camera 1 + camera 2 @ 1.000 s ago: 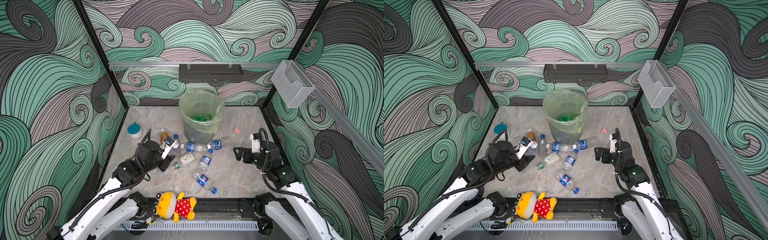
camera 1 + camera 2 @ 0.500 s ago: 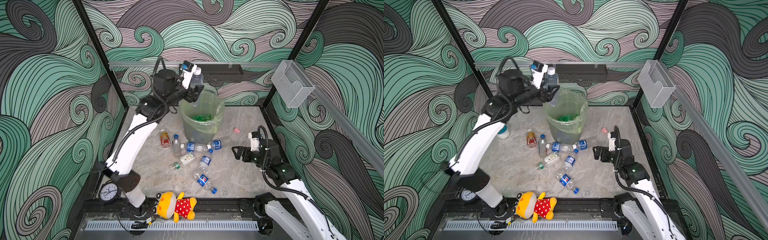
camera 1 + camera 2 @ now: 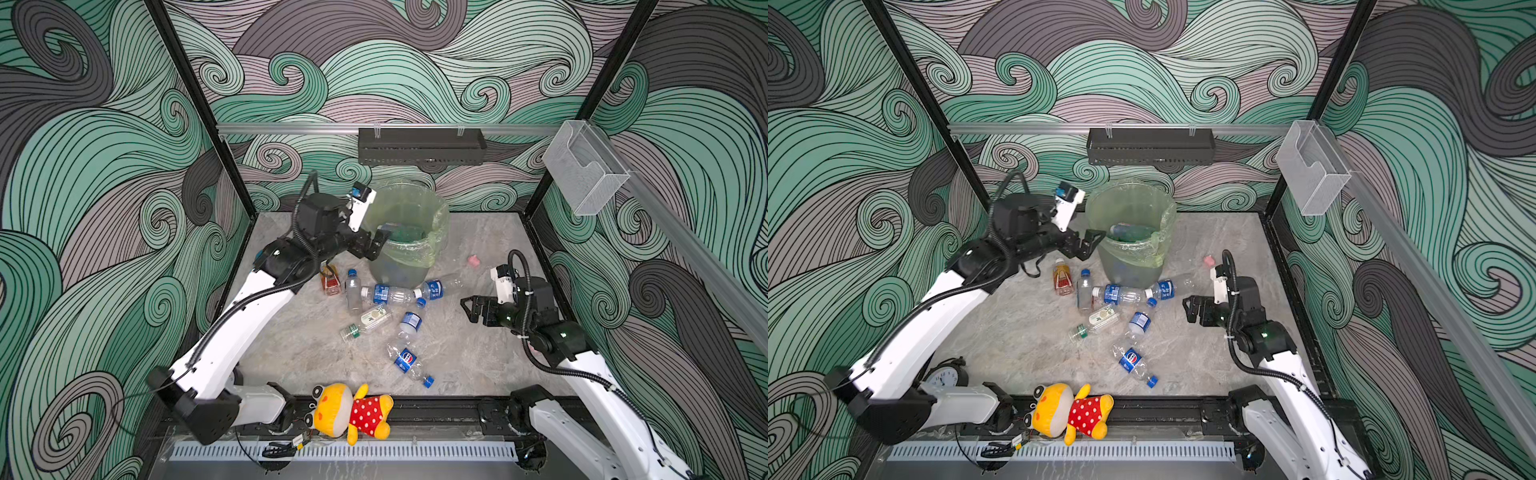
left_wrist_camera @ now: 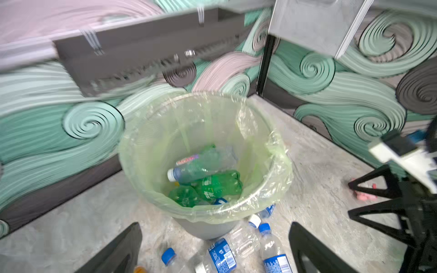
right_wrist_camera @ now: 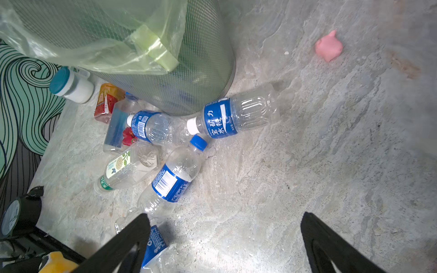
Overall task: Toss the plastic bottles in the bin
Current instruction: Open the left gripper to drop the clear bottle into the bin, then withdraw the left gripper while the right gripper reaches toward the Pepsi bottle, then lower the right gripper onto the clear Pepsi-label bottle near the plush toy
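My right gripper needs to close on the blue label (image 3: 405, 360) (image 5: 155, 244) of the clear plastic bottle nearest the yellow plush toy.
The bin (image 3: 415, 259) (image 3: 1133, 259), a grey bucket with a yellow-green liner, stands at the back centre. Green bottles (image 4: 212, 186) and a clear white-capped one (image 4: 196, 165) lie inside it. My left gripper (image 3: 372, 245) (image 3: 1088, 243) (image 4: 215, 248) hovers at the bin's left rim, open and empty. On the floor in front lie several plastic bottles: blue-labelled clear ones (image 3: 390, 294) (image 5: 236, 118) and an orange-red one (image 3: 330, 282). My right gripper (image 3: 471, 309) (image 3: 1192, 309) (image 5: 224, 236) hangs open and empty, low over bare floor right of the bottles.
A yellow plush toy (image 3: 349, 411) lies at the front edge. A teal-lidded white cup (image 5: 71, 86) stands left of the bin, a small pink thing (image 3: 473, 261) to its right. A clock (image 3: 942, 376) sits front left. A clear box (image 3: 582, 170) and a black shelf (image 3: 419, 145) hang on the walls.
My left arm lifted a clear bottle from the floor to above the bin, opened, and has dropped to the bin's left rim. The right arm has barely moved.
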Robot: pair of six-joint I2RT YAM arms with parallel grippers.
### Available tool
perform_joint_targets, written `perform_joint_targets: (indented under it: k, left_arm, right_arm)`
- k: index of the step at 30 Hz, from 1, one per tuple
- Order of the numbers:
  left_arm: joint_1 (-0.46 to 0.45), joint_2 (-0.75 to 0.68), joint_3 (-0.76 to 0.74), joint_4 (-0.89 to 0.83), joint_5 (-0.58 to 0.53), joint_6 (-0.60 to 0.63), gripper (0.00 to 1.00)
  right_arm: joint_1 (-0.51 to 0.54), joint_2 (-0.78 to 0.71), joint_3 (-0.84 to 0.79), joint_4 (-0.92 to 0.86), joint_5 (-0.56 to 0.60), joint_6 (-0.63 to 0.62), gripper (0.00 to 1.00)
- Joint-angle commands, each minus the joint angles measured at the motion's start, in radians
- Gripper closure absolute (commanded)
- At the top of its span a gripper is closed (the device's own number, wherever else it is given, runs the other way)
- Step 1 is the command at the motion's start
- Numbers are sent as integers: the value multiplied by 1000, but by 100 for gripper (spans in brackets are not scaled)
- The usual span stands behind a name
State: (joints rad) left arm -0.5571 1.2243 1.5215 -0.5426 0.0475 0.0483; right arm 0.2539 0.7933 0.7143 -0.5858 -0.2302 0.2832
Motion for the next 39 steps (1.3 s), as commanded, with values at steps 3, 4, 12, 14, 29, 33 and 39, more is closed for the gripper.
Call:
perform_joint_targets:
  k: [3, 4, 12, 14, 29, 33, 39]
  left_arm:
    - [11, -163, -157, -78, -164, -38, 1]
    - [11, -203, -199, -97, -189, -48, 1]
    - [12, -472, -476, -183, -343, -120, 1]
    - [12, -496, -485, -236, -345, -123, 1]
    - [12, -559, -567, -302, -384, -154, 1]
    - [12, -563, -585, -303, -388, -158, 1]
    - [13, -561, -588, -307, -404, -145, 1]
  right_arm:
    - [-2, 29, 25, 10, -115, 18, 0]
    - [-2, 36, 23, 17, -148, 30, 0]
    - [89, 81, 50, -67, -254, -26, 5]
    - [132, 83, 70, -81, -246, -40, 5]
    - [369, 199, 229, -144, -144, -151, 7]
    - [412, 232, 262, -160, -105, -175, 9]
    - [492, 309, 335, -205, -64, -212, 10]
